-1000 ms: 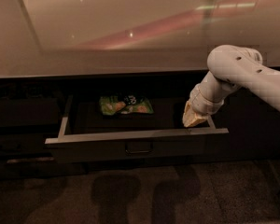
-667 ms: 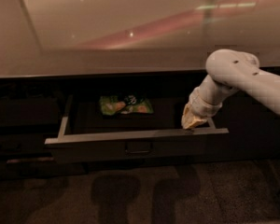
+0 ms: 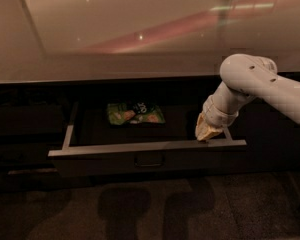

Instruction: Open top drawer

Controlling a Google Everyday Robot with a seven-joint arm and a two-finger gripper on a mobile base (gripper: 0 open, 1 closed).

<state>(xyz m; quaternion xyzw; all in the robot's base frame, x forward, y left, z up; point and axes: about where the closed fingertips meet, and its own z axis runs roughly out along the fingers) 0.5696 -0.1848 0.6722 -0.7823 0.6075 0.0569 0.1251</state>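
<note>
Next, my gripper releases the top drawer's front rim farther out, over the shadowed floor in front of the cabinets (image 3: 200, 188).
The top drawer (image 3: 105, 162) stands pulled out from under the counter, its lighter grey top rim (image 3: 140, 147) facing me and a small dark loop handle (image 3: 149, 160) at the centre of its dark front. A green snack bag (image 3: 135, 113) lies on the drawer floor toward the back. My gripper (image 3: 208, 133) hangs at the end of the white arm (image 3: 260, 81), down at the right end of the drawer's front rim, touching or just above it.
A glossy counter top (image 3: 140, 29) runs above the drawer. Dark cabinet fronts (image 3: 20, 129) flank the drawer on the left and right. The floor (image 3: 140, 209) in front carries shadows.
The arm has shifted slightly left and down toward the drawer's right front corner. The drawer stands at about the same opening.
</note>
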